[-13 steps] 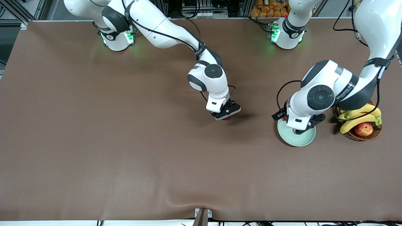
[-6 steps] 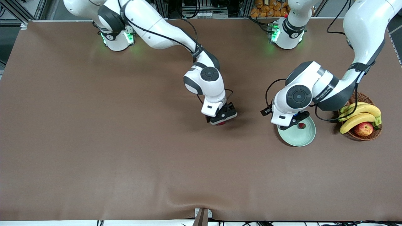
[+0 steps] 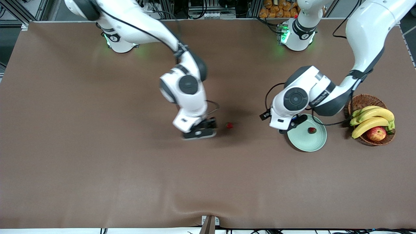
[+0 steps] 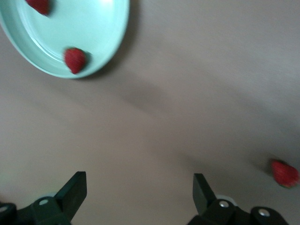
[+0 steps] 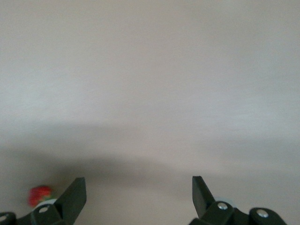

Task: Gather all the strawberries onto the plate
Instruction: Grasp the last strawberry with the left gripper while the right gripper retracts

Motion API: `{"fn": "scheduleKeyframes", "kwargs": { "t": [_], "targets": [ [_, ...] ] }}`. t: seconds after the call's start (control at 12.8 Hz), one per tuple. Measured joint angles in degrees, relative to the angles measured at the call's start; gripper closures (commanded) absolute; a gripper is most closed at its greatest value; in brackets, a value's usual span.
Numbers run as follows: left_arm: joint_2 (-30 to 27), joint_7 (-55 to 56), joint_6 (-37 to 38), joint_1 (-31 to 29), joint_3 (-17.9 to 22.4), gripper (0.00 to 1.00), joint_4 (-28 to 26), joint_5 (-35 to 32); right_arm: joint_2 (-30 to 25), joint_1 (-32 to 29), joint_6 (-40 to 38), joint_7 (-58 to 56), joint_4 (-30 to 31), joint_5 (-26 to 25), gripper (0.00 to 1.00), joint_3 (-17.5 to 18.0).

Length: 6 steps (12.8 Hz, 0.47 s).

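Next, the left gripper closes on the sides of the strawberry (image 4: 285, 173) that lies on the brown table between the plate and the robot's right gripper.
The pale mint-green plate (image 3: 305, 143) lies beside the basket, toward the left arm's end of the table. One strawberry (image 3: 312, 130) shows in it from the front. The left wrist view shows two strawberries (image 4: 75, 60) (image 4: 40, 5) in the plate (image 4: 93, 23). A third strawberry (image 3: 229, 125) (image 4: 284, 173) (image 5: 40, 194) lies on the brown table between the plate and my right gripper. My right gripper (image 3: 199, 131) (image 5: 138, 190) hangs open and empty just beside that berry. My left gripper (image 3: 292, 122) (image 4: 139, 187) is open and empty over the plate's edge on the berry's side.
A brown wicker basket (image 3: 360, 100) with bananas (image 3: 373, 118) and a red-yellow apple (image 3: 376, 133) stands beside the plate at the left arm's end of the table. A brown mat covers the whole table.
My right gripper has opened, let the strawberry go on the table and drawn away toward its own end. My left arm has slid off the plate toward the middle, uncovering a berry there.
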State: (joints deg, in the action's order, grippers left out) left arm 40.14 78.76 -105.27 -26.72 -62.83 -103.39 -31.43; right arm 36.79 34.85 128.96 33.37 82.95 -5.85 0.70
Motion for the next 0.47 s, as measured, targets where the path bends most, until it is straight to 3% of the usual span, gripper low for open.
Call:
{"fn": "scheduleKeyframes", "kwargs": {
  "t": [0.23, 0.47],
  "targets": [
    [0.8, 2.1, -6.0, 7.0, 4.7, 0.00, -0.6, 0.0, -11.4, -7.9, -2.9, -6.2, 11.2, 0.0, 0.00, 0.1],
    [1.2, 3.7, -12.1, 14.5, 10.3, 0.00, -0.6, 0.0, -19.2, -15.6, -10.4, -14.6, 15.4, -0.1, 0.00, 0.1]
  ]
}}
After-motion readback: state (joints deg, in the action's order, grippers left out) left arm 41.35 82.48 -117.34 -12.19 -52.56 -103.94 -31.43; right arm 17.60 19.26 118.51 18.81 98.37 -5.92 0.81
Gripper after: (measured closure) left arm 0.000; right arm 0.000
